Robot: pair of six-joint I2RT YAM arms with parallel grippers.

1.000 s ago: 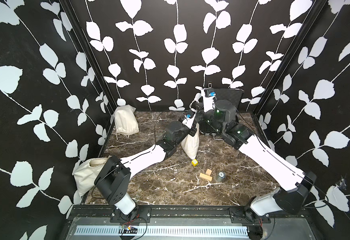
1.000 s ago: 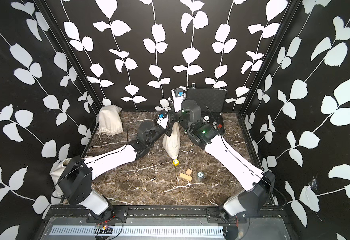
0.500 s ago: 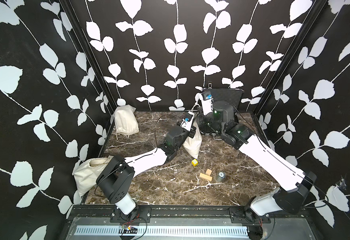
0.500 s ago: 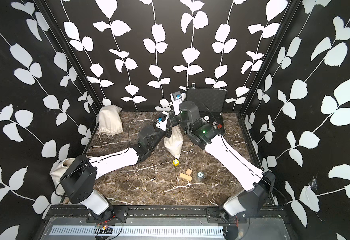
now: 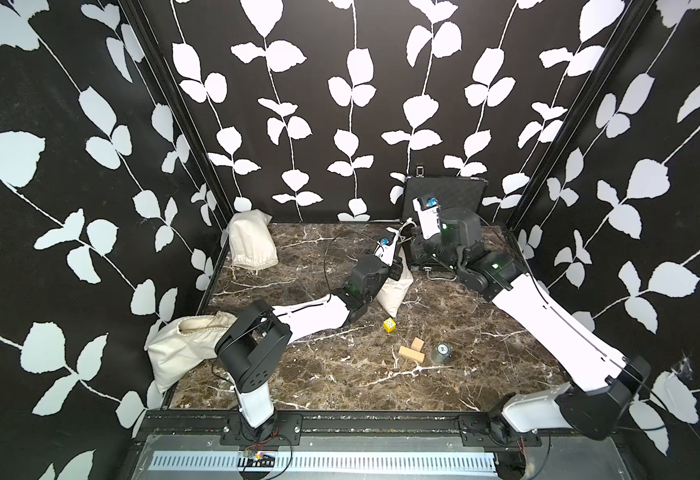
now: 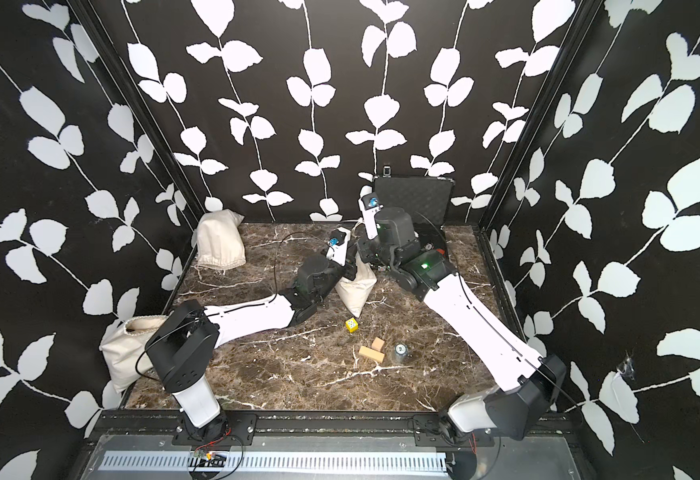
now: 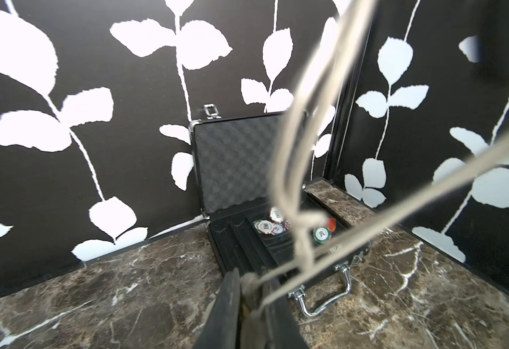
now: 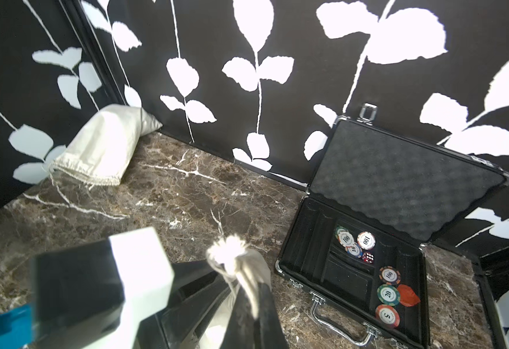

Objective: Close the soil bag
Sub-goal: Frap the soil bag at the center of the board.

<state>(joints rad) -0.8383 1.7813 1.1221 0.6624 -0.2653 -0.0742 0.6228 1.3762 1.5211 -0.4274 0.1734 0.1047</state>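
I need to let go of the drawstring, now just behind and above the bag, with my right gripper against the open black case's front corner (image 5: 402,262) (image 8: 275,271), on the side that faces the cloth bags.
The soil bag (image 5: 396,291) (image 6: 357,293) is a cream cloth sack leaning on the marble floor at mid-table. My left gripper (image 5: 398,268) (image 6: 350,270) (image 7: 248,279) is shut on its gathered neck. In the left wrist view the drawstring (image 7: 289,169) runs out from between the jaws. Just behind and above the bag, my right gripper (image 5: 410,235) (image 6: 360,239) (image 8: 251,287) is shut on the drawstring. The string's frayed end (image 8: 229,246) sticks out past the fingers. The bag's mouth is hidden by the jaws.
An open black case (image 5: 444,197) (image 8: 398,181) holding poker chips stands at the back right, close behind both grippers. Two more cloth bags lie at the back left (image 5: 252,243) and front left (image 5: 186,349). A yellow die (image 5: 389,325), wooden blocks (image 5: 412,351) and a small metal cylinder (image 5: 442,352) lie in front.
The left gripper and the bag's neck have moved down, and the bag leans more. The right gripper stays shut on the string.
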